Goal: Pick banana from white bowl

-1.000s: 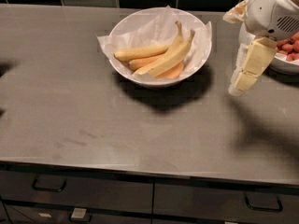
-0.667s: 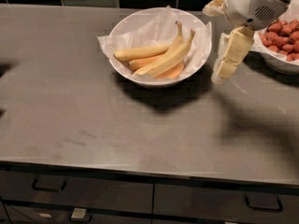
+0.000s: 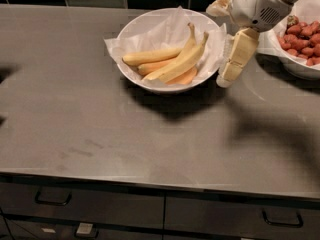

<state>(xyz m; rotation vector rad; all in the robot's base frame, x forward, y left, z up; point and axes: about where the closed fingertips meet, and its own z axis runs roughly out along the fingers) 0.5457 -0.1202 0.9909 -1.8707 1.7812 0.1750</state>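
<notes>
Next, I move my gripper to the middle (image 3: 182,61) of the long, thick banana that lies diagonally in the white bowl and close it there.
The white bowl (image 3: 150,86) stands at the back middle of the grey counter, lined with crinkled white paper that sticks out past its rim. Several bananas lie in it. The banana (image 3: 181,64), long, thick and pale yellow, lies diagonally with its brownish stem up at the right. A slimmer curved one lies behind it, and a shorter, straighter one to the left. My gripper (image 3: 225,78) hangs from the upper right, just outside the bowl's right rim, low over the counter. It holds nothing that I can see.
A second white bowl (image 3: 280,59) with small red pieces stands at the right edge, behind my arm. A dark tiled wall runs along the back. The counter's front edge has drawers below. Shadows fall at the right and far left.
My gripper has moved left from beside the red-pieces bowl to the right rim of the banana bowl. The bananas have not moved.
</notes>
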